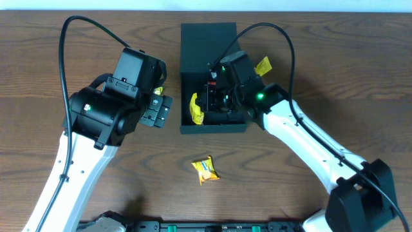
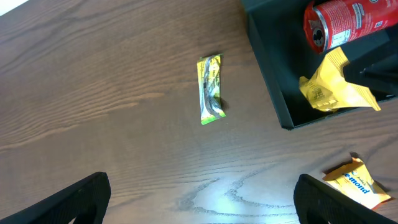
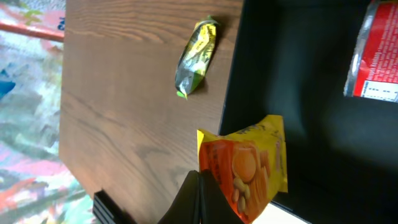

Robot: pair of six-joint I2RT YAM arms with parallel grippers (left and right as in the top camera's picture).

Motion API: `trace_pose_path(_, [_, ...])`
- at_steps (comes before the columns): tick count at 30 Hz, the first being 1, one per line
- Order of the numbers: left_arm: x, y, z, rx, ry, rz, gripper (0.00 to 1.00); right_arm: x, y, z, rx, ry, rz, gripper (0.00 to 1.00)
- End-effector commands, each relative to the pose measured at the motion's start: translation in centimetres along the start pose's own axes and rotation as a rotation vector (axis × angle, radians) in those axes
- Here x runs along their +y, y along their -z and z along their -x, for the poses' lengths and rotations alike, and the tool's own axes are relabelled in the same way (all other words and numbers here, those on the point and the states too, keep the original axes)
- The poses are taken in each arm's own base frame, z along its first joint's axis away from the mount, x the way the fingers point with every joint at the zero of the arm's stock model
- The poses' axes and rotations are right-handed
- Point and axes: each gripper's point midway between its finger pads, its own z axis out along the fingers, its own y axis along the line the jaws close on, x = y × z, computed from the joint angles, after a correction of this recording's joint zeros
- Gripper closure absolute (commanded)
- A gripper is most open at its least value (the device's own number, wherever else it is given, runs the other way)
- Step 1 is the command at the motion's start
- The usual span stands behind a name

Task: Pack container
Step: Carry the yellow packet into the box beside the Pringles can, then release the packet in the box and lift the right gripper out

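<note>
Next, I set the yellow snack packet down between the red can and the box's near side (image 1: pixel 226 115) using my right gripper.
The dark box container (image 1: pixel 188 77) lies open mid-table, its lid flap (image 1: pixel 207 40) folded back at the far end. A red can (image 2: pixel 345 22) lies inside; it also shows in the right wrist view (image 3: pixel 376 56). My right gripper (image 1: pixel 215 100) is above the open box, its fingers (image 3: pixel 200 199) shut on the edge of a yellow-orange snack packet (image 3: pixel 249 168), which hangs tilted over the box's near left corner (image 2: pixel 333 87). My left gripper (image 2: pixel 202 208) is open and empty over bare table, left of the box (image 2: pixel 273 81).
A yellow-green packet (image 2: pixel 210 89) lies on the table left of the box, seen too in the right wrist view (image 3: pixel 196 56). An orange-yellow packet (image 1: pixel 206 170) lies in front of the box. Another yellow packet (image 1: pixel 262 66) lies right of the box.
</note>
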Motion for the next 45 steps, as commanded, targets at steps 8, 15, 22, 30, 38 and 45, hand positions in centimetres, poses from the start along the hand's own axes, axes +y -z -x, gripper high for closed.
trace_pose_path(8, [0.4,0.0,0.1,0.002,-0.01,0.018,0.05,-2.3,-0.6,-0.7,-0.058,-0.107,-0.116,0.99])
trace_pose_path(15, [0.4,0.0,0.1,0.003,-0.009,0.018,0.05,-4.9,-1.2,-1.8,-0.061,-0.176,-0.192,0.99])
trace_pose_path(22, [0.3,0.0,0.1,0.003,-0.009,0.016,0.05,-8.9,-1.0,-3.1,-0.067,-0.163,-0.35,0.98])
trace_pose_path(30, [0.3,0.0,0.1,0.003,-0.009,0.015,0.05,-11.1,0.1,-1.9,-0.117,-0.101,-0.455,0.98])
trace_pose_path(38, [0.3,0.0,0.1,0.003,-0.009,0.015,0.05,-12.9,1.2,-0.3,-0.159,-0.051,-0.509,0.98])
trace_pose_path(45, [0.3,0.0,0.1,0.002,-0.009,0.015,0.05,-13.6,1.8,0.9,-0.192,-0.017,-0.53,0.95])
